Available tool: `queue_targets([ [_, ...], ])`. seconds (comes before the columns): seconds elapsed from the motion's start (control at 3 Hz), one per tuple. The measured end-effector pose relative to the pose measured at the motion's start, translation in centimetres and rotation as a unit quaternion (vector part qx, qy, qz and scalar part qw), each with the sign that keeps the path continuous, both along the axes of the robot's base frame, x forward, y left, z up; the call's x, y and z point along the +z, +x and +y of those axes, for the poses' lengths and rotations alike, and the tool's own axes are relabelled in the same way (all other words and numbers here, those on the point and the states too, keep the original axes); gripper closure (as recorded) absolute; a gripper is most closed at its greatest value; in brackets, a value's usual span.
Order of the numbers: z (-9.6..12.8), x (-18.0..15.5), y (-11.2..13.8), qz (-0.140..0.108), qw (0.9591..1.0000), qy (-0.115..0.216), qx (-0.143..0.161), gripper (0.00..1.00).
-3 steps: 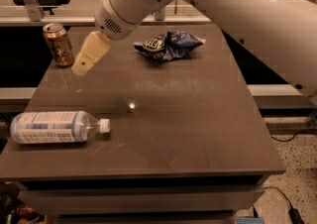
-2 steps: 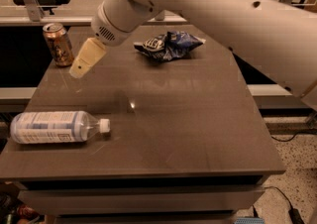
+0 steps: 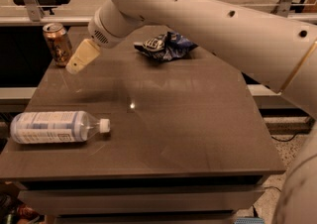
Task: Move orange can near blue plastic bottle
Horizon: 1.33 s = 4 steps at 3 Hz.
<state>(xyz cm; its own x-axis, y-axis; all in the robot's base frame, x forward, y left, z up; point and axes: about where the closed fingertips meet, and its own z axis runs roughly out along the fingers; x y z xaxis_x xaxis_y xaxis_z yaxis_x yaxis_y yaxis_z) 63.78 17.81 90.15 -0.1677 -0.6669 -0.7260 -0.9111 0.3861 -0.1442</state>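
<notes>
The orange can must move near the blue plastic bottle, so my gripper should go to it next and close around its middle [image 3: 59, 46].
The orange can [image 3: 57, 43] stands upright at the table's far left corner. The blue plastic bottle [image 3: 54, 127] lies on its side near the front left edge, its white cap pointing right. My gripper [image 3: 80, 58] hangs over the table just right of the can and a little in front of it, well behind the bottle, with nothing seen in it. The white arm reaches in from the upper right and crosses the back of the table.
A dark blue chip bag [image 3: 166, 45] lies crumpled at the back middle of the table [image 3: 188, 124]. A light ledge with metal brackets runs behind the table. The floor drops off past the right and front edges.
The gripper and arm have shifted a little to the left and down, closer to the can. The can, bottle and bag have not moved.
</notes>
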Motion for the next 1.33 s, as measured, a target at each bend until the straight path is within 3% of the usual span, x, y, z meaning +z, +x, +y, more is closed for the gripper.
queue_targets([
  [1.33,4.7,-1.0,2.2,-0.018,0.9983,0.050,0.025,0.00],
])
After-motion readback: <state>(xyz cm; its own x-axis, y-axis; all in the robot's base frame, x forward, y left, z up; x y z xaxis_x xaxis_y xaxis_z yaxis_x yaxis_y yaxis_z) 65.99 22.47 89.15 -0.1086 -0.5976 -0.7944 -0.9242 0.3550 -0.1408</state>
